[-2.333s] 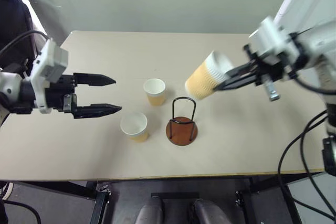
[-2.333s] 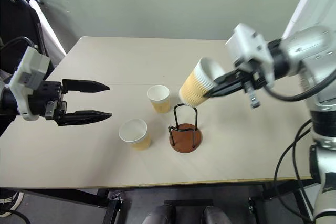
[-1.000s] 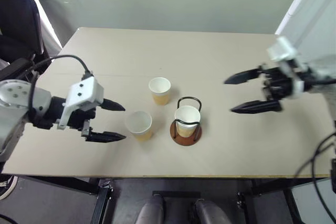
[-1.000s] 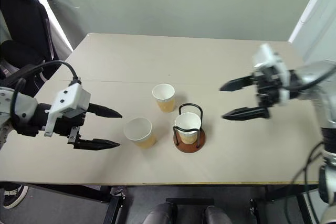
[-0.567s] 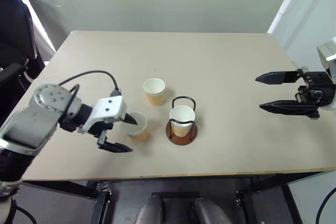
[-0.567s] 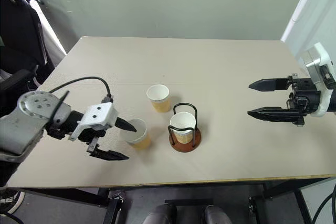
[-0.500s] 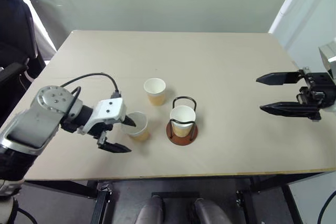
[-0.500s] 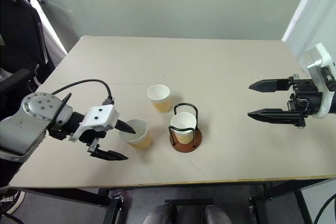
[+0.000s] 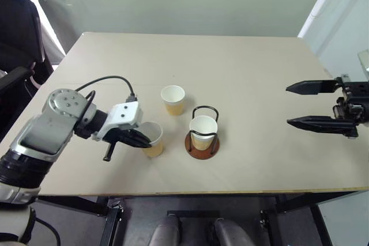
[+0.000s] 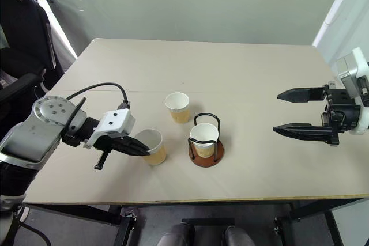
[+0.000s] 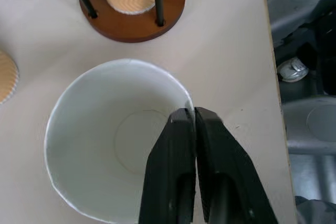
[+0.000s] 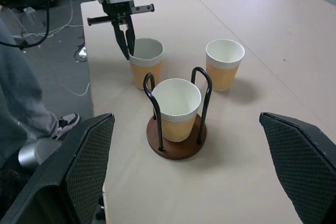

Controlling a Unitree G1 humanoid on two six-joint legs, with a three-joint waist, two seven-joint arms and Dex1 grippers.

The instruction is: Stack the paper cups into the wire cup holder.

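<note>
Next, I let go of my left gripper's paper cup inside the paper cup point(image 9: 204, 128) that stands in the wire cup holder.
One paper cup point(image 9: 203, 129) stands inside the wire cup holder point(image 9: 193, 152), between its black loops. A second paper cup point(image 9: 173, 99) stands free on the table just behind it. The third paper cup point(image 9: 154, 148) stands to the holder's left, and my left gripper point(image 9: 147, 140) is shut on its near rim. In the left wrist view one finger is inside the cup point(image 11: 105, 129) and the other outside, pinching the wall. My right gripper point(image 9: 287, 105) hovers open far to the right, nothing between its fingers.
The beige table point(image 9: 259, 67) has its front edge close below the cups. A black chair point(image 9: 17, 21) stands beyond the table's left end. In the right wrist view a person's leg point(image 12: 21, 103) and cables show beside the table.
My left gripper has closed from wide open onto the near cup's rim, shifting slightly toward it. The right gripper has drawn back to the right and stayed open.
</note>
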